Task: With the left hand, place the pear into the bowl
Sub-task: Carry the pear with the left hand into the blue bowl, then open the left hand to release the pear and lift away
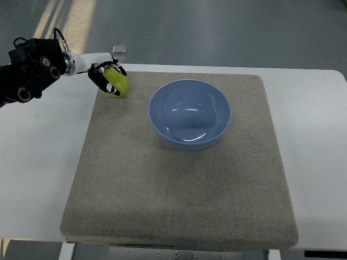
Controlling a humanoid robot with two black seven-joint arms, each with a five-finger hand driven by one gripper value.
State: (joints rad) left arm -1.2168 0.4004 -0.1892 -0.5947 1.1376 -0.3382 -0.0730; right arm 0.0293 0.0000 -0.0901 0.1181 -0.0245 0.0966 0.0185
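The robot's left gripper should release the pear inside the light blue bowl point(188, 123), near the bowl's near side.
A yellow-green pear point(118, 84) hangs over the far left corner of the mat, with my left hand point(108, 78) shut on it, dark fingers wrapped around its top and side. The left arm enters from the upper left edge. A light blue bowl point(190, 114) stands on the mat to the right of the pear, with nothing inside it. The pear is a short gap away from the bowl's left rim. My right hand is out of sight.
A beige felt mat point(179, 206) covers most of the white table point(314, 135). The grey floor shows beyond the table's far edge.
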